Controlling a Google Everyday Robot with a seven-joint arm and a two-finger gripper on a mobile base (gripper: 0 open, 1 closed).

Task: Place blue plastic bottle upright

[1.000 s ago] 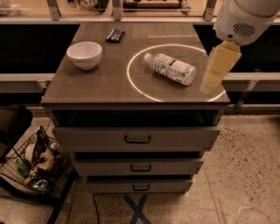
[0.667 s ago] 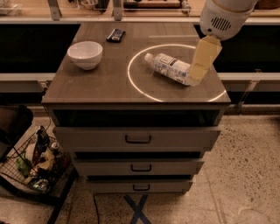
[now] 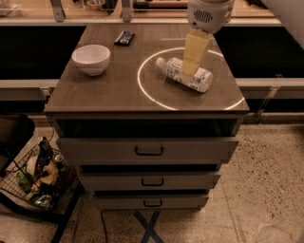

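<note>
The robot's gripper will next move to the upper end (image 3: 174, 68) of the blue plastic bottle, near the bottle's white cap, and close there.
The plastic bottle (image 3: 185, 74) lies on its side on the right half of the cabinet top (image 3: 118, 90), inside a bright ring of light. Its white cap points to the back left and its white-and-blue label faces up. My gripper (image 3: 191, 70) hangs from the white wrist housing (image 3: 209, 14) at the top of the view. Its pale yellow fingers (image 3: 194, 50) reach down to the middle of the bottle and overlap it in this view. I cannot tell whether they touch it.
A white bowl (image 3: 91, 59) stands at the back left of the top. A small dark object (image 3: 124, 37) lies near the far edge. Three closed drawers sit below the top. A wire basket (image 3: 35, 180) of clutter stands on the floor at left.
My gripper has moved left from near the cabinet's right edge to over the bottle's middle. The view has not shifted. The bottle has not moved.
</note>
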